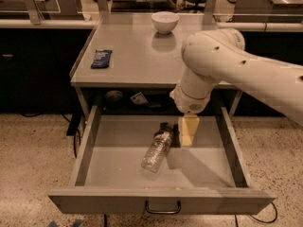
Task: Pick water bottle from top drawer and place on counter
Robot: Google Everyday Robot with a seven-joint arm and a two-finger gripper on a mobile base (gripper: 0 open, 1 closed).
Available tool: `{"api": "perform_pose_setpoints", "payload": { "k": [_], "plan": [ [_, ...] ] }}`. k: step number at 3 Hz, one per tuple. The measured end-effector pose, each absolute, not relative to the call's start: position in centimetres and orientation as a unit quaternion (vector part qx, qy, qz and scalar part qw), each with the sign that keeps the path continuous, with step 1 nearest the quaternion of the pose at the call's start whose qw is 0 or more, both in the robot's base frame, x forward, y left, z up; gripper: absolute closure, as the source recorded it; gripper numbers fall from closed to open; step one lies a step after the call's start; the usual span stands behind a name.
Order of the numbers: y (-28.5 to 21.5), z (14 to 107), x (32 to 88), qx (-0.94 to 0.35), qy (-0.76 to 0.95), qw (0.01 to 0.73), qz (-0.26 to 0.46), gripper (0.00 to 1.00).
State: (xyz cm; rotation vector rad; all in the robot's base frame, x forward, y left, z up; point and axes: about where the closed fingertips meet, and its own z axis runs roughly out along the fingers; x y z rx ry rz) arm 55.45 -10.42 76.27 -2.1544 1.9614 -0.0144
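My gripper needs to go next to grasp the middle of the water bottle's body [159, 147]. It should close there, so that both ends stick out beside the fingers.
The water bottle [157, 150] lies on its side in the open top drawer [87, 148], its cap end toward the back right and its clear body pointing front left. My gripper [187, 132] hangs down from the white arm [213, 65] into the drawer, just right of the bottle's cap end and close to it, not on it. The counter [137, 56] is the grey tabletop directly above and behind the drawer. The arm covers the counter's right part.
A white bowl [164, 21] stands at the back of the counter and a dark blue packet [101, 58] lies at its left. Small items [138, 98] sit on the shelf behind the drawer. The drawer's handle [163, 208] faces me at the front.
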Motion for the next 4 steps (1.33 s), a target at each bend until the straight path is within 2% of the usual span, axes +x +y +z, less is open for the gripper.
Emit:
{"api": "perform_pose_setpoints", "payload": {
  "k": [1, 2, 4],
  "plan": [
    [-7.9, 72.0, 56.2, -0.774, 0.626, 0.094, 0.003, 0.0],
    [-7.8, 71.9, 56.2, -0.774, 0.626, 0.094, 0.004, 0.0],
    [-3.7, 65.9, 55.8, -0.796, 0.594, 0.086, 0.079, 0.0]
  ]
}}
